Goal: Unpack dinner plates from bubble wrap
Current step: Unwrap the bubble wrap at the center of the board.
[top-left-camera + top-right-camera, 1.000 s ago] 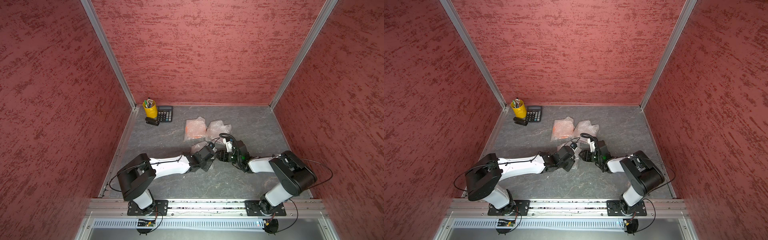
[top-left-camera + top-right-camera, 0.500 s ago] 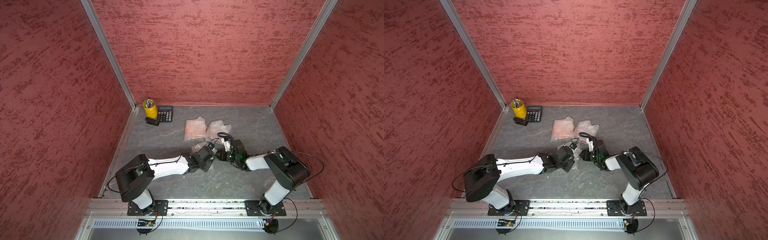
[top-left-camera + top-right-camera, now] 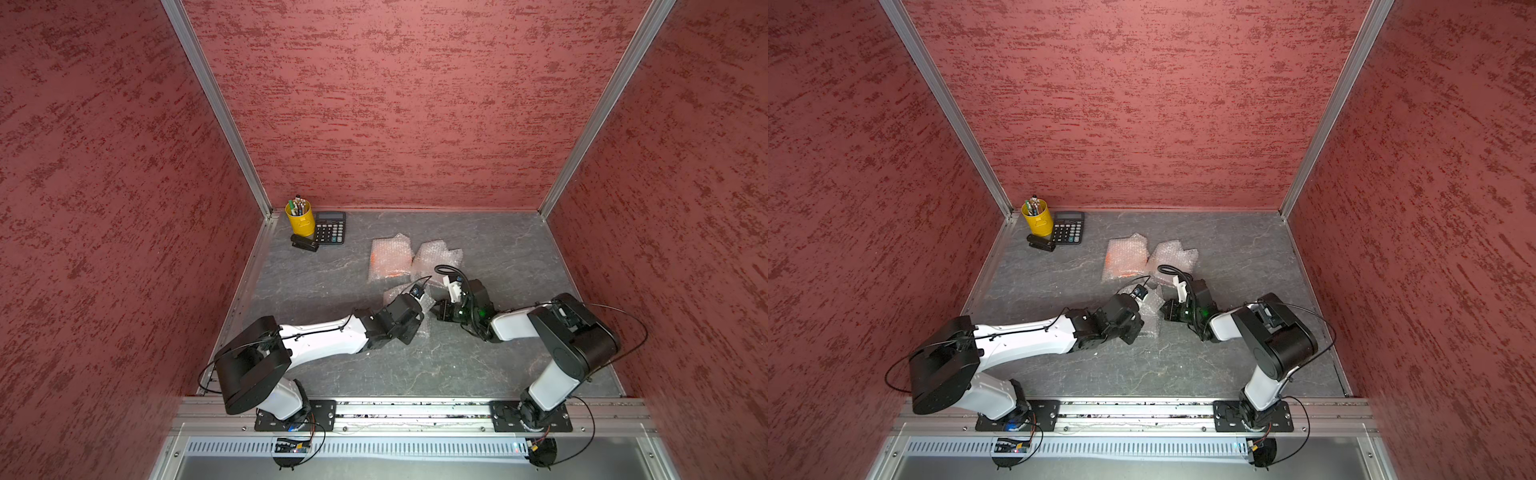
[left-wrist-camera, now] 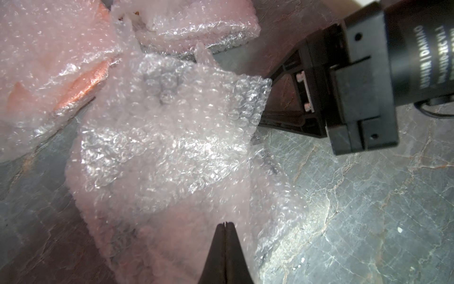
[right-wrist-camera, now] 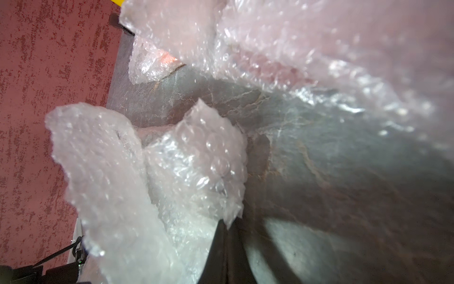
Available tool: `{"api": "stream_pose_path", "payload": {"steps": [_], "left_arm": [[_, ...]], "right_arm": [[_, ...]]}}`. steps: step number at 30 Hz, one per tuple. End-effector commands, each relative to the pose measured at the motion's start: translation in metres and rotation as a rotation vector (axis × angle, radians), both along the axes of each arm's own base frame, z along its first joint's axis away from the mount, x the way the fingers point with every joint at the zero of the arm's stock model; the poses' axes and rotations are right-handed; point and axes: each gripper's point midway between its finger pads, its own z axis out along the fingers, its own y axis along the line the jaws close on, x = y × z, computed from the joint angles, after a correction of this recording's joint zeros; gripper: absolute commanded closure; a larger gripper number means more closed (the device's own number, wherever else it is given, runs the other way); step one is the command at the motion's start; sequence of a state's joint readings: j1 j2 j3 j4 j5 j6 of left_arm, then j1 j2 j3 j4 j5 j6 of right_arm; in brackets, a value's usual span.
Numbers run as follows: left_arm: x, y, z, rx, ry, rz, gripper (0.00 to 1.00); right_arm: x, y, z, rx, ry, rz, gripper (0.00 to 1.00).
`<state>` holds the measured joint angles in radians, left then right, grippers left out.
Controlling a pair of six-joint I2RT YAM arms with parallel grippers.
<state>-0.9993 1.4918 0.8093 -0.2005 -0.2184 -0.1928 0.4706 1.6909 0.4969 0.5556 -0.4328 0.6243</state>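
The robot's left gripper is shut short of the flap of bubble wrap at the right gripper, so it should open, take that flap (image 4: 231,154) and peel it back off the near bundle.
Three bundles of bubble wrap lie mid-table. The near bundle (image 3: 398,293) (image 4: 172,137) lies between the two grippers. My left gripper (image 4: 225,224) is shut, its tips resting over this bundle with no wrap seen between them. My right gripper (image 5: 227,222) (image 3: 436,309) is shut on a corner of the same bubble wrap (image 5: 211,167). Behind it, something flat and orange shows through its wrap (image 3: 388,257). The third bundle (image 3: 436,257) lies beside that one. Nothing else shows through; whatever else the wrap holds is hidden.
A yellow pen cup (image 3: 300,218), a black calculator (image 3: 329,227) and a small black stapler (image 3: 304,243) stand in the far left corner. Red walls close in three sides. A metal rail (image 3: 395,409) carries both arm bases at the front.
My right gripper has closed onto the corner of the near bundle and its arm has edged slightly left. The left gripper has stayed shut and moved a little to the left.
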Motion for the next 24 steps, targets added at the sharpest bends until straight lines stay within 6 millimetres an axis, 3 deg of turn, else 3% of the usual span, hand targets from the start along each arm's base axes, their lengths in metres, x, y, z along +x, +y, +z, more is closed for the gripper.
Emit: {"api": "stream_pose_path", "payload": {"steps": [1, 3, 5, 11, 24], "left_arm": [[0.001, -0.002, 0.008, -0.035, -0.027, -0.012, 1.00], [-0.001, -0.006, 0.008, -0.036, -0.018, -0.037, 1.00], [-0.001, -0.008, 0.007, -0.028, -0.017, -0.045, 0.81], [0.003, -0.014, 0.006, 0.018, -0.030, -0.078, 0.59], [0.012, -0.018, -0.017, 0.215, -0.053, -0.146, 0.53]], "right_arm": [[0.005, -0.004, -0.003, -0.029, 0.000, -0.032, 1.00], [0.005, -0.004, -0.002, -0.023, 0.000, -0.029, 1.00], [0.005, -0.003, 0.001, -0.018, -0.003, -0.027, 1.00], [0.005, -0.001, 0.003, -0.008, -0.005, -0.022, 1.00], [0.004, 0.000, 0.005, 0.006, -0.003, -0.019, 1.00]]}}
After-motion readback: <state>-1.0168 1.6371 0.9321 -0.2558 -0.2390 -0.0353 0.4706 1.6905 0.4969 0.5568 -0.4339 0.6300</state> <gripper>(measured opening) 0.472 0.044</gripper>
